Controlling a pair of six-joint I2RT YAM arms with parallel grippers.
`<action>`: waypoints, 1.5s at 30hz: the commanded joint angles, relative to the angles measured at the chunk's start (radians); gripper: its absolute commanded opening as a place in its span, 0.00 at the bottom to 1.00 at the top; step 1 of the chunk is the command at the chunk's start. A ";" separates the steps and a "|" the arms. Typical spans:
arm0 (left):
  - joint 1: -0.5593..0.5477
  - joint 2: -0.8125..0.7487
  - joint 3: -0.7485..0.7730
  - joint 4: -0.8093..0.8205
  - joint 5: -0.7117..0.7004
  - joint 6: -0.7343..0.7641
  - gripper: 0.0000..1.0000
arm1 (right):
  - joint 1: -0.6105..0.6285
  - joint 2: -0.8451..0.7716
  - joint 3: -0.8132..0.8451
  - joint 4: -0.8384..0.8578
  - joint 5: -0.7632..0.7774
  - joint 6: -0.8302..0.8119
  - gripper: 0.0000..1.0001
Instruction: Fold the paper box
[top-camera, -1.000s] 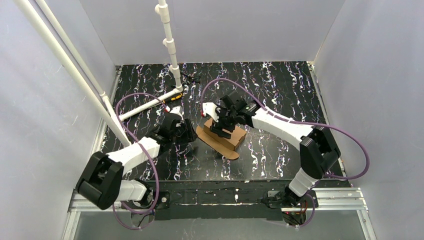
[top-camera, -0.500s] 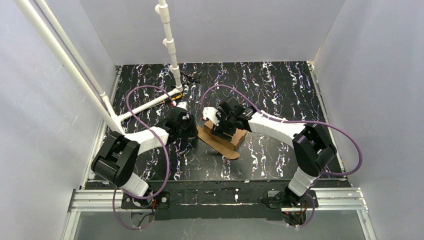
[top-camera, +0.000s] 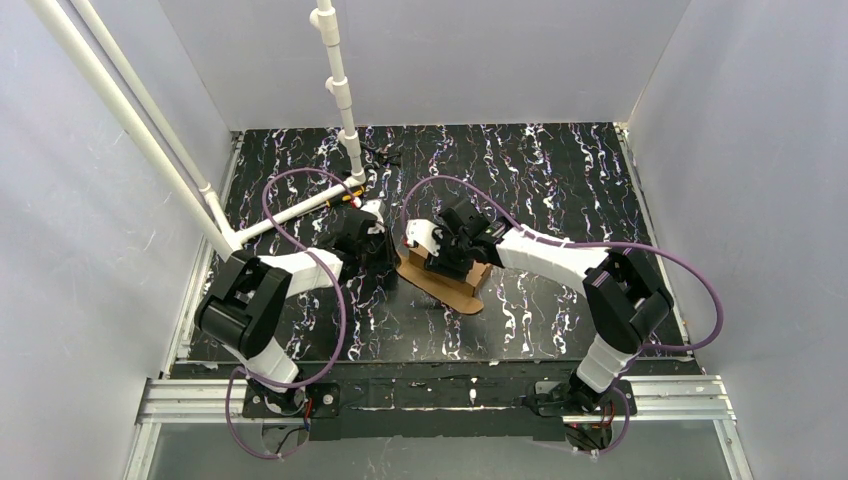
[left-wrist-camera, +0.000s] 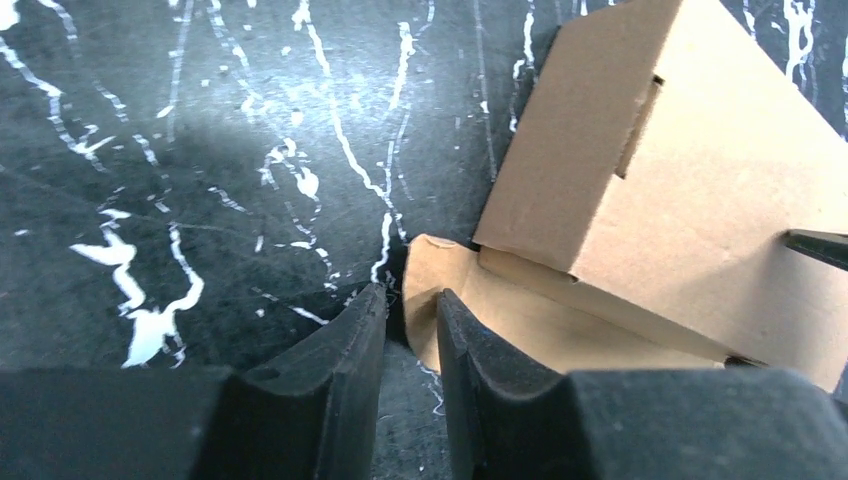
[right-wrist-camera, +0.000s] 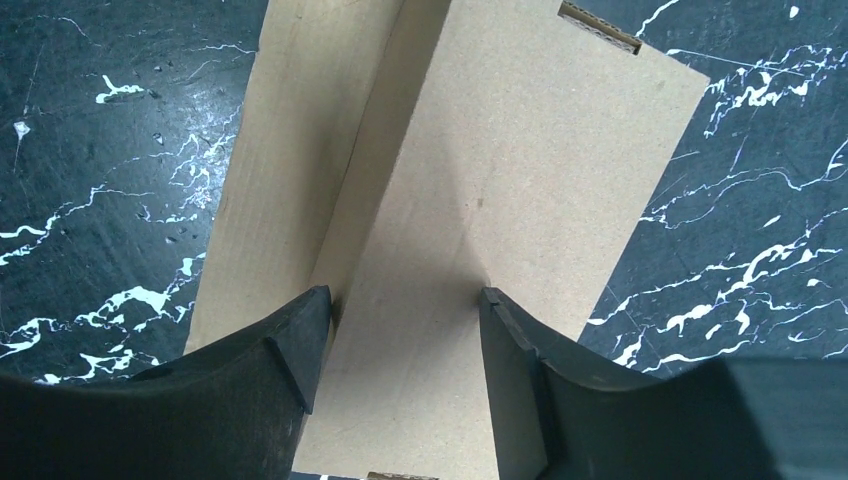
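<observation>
The paper box sits at a slant to my left gripper, so next I turn the box squarer as my left gripper pinches the flap's upturned end (left-wrist-camera: 430, 275).
The paper box (top-camera: 464, 285) is a brown cardboard piece, partly folded, lying mid-table. In the left wrist view the paper box (left-wrist-camera: 700, 200) shows a raised wall with a slot and a flat, round-cornered flap below it. My left gripper (top-camera: 385, 252) is at the box's left end. Its jaws (left-wrist-camera: 410, 300) stand a narrow gap apart at the flap's corner, with table showing between them. My right gripper (top-camera: 437, 258) is on top of the box. In the right wrist view it (right-wrist-camera: 400, 300) is open, one fingertip on the box's (right-wrist-camera: 520, 140) top panel and the other over its edge by the flap.
A white pipe post (top-camera: 340, 90) stands at the back left, with more pipes (top-camera: 130, 120) slanting along the left side. A small black-and-orange marker (top-camera: 350, 197) lies by the post's foot. Purple cables (top-camera: 300, 180) loop over both arms. Grey walls close in the table.
My left arm has swung in to the box's left end and its jaws have narrowed. The right gripper's jaws have closed in a little while staying on the box.
</observation>
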 joint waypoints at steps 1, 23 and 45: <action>0.003 0.010 -0.021 0.041 0.098 -0.014 0.22 | 0.003 -0.038 -0.034 0.013 0.009 -0.042 0.64; -0.019 -0.153 -0.219 0.108 0.298 -0.210 0.04 | -0.020 -0.102 -0.095 -0.068 -0.132 -0.162 0.66; 0.031 -0.273 -0.290 0.102 0.211 -0.338 0.33 | -0.006 0.021 0.169 -0.135 -0.219 -0.096 0.77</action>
